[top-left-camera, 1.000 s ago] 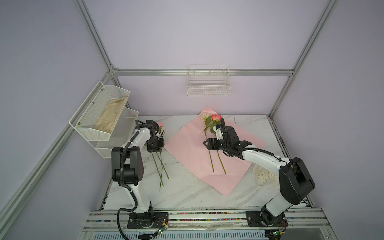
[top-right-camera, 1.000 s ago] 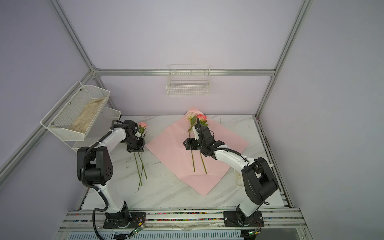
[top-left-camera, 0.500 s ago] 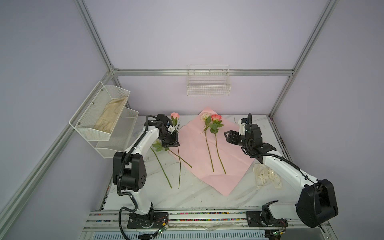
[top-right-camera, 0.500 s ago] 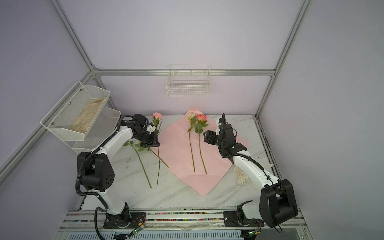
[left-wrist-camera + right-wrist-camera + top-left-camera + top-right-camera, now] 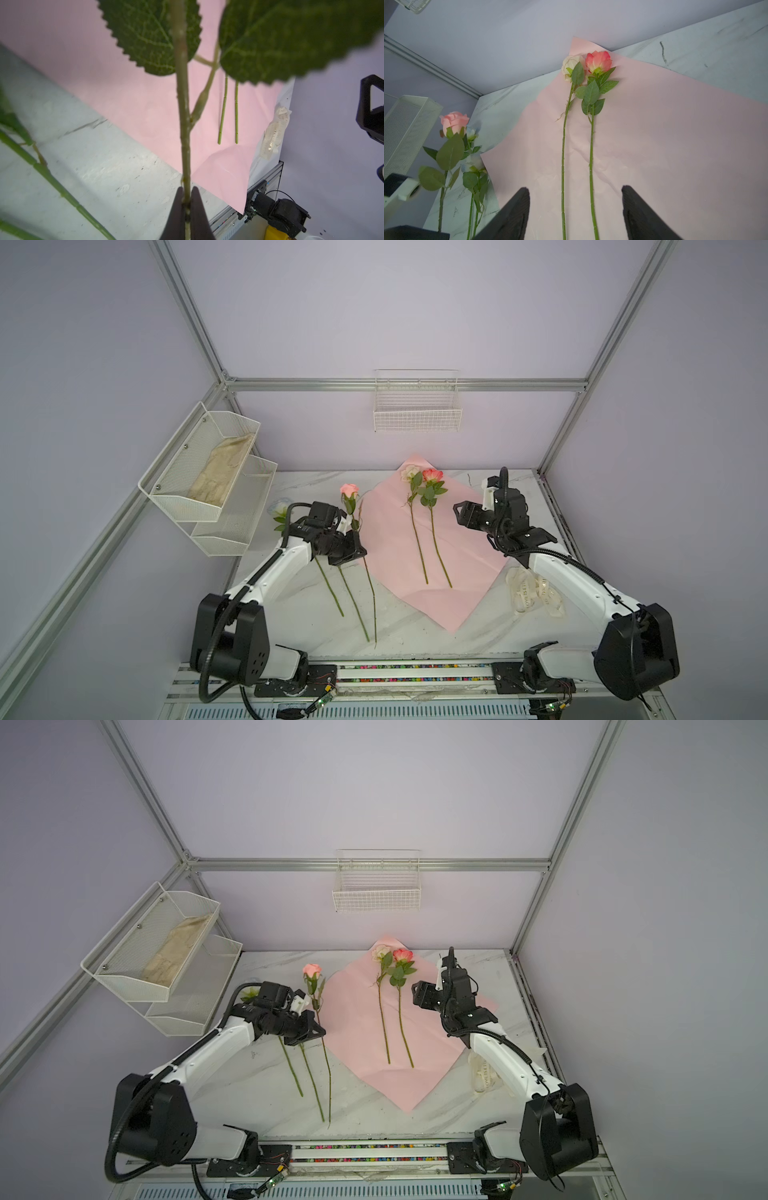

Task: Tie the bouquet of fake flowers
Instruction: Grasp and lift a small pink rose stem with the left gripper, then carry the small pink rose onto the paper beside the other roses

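Observation:
The robot's left gripper should release the pink rose on the pink wrap paper (image 5: 405, 532) (image 5: 216, 95) next to the cream rose, across from the pink-red rose.
The pink wrap paper (image 5: 465, 556) (image 5: 353, 1019) lies flat on the marble table. A cream rose (image 5: 410, 472) and a pink-red rose (image 5: 432, 475) (image 5: 598, 61) lie side by side on it. My left gripper (image 5: 356, 549) (image 5: 312, 1029) (image 5: 187, 190) is shut on the stem (image 5: 182, 104) of a pink rose (image 5: 349, 490) (image 5: 311, 970), at the paper's left edge. Two pale blue-white roses (image 5: 475, 162) lie on the table left of it, their heads partly hidden by the arm in both top views. My right gripper (image 5: 459, 514) (image 5: 417, 992) (image 5: 574, 189) hangs open above the paper's right part, holding nothing.
A cream ribbon (image 5: 528, 593) (image 5: 484, 1077) (image 5: 274, 133) with printed letters lies crumpled right of the paper, under the right arm. A white mesh shelf (image 5: 208, 472) with a folded cloth hangs at the left. A wire basket (image 5: 417, 406) hangs on the back wall.
My left gripper took the pink rose from the flowers at the left and carried it right to the paper's edge. My right gripper drew back to the right from the two stems.

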Available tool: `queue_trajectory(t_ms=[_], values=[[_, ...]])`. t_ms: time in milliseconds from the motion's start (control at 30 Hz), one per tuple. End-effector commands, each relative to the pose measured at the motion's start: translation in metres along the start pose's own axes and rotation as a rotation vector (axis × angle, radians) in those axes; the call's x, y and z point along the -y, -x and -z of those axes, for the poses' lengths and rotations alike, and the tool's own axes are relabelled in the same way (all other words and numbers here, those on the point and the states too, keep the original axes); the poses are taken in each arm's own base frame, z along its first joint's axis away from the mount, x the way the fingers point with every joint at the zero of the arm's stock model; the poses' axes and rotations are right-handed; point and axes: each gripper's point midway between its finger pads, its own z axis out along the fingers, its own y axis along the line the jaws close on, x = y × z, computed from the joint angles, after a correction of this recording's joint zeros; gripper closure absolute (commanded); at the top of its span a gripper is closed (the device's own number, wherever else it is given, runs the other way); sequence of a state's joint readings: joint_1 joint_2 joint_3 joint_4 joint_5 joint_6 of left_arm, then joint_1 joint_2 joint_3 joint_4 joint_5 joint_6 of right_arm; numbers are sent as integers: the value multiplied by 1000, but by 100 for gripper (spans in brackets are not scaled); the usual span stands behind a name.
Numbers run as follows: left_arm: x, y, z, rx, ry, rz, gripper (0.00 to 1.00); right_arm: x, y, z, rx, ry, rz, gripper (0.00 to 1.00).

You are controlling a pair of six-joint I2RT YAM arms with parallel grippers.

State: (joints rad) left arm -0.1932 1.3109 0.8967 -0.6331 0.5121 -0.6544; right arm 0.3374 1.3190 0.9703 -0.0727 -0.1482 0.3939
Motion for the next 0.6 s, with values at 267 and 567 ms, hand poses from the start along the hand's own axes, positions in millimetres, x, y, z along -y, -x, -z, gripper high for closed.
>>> queue_trajectory(t_ms=[267, 567], values=[[62, 55, 27, 194, -228, -82, 100, 3, -1, -6, -22, 5, 6, 28], [126, 115, -48, 20, -171, -250, 99, 5, -10, -13, -54, 15, -16, 28]])
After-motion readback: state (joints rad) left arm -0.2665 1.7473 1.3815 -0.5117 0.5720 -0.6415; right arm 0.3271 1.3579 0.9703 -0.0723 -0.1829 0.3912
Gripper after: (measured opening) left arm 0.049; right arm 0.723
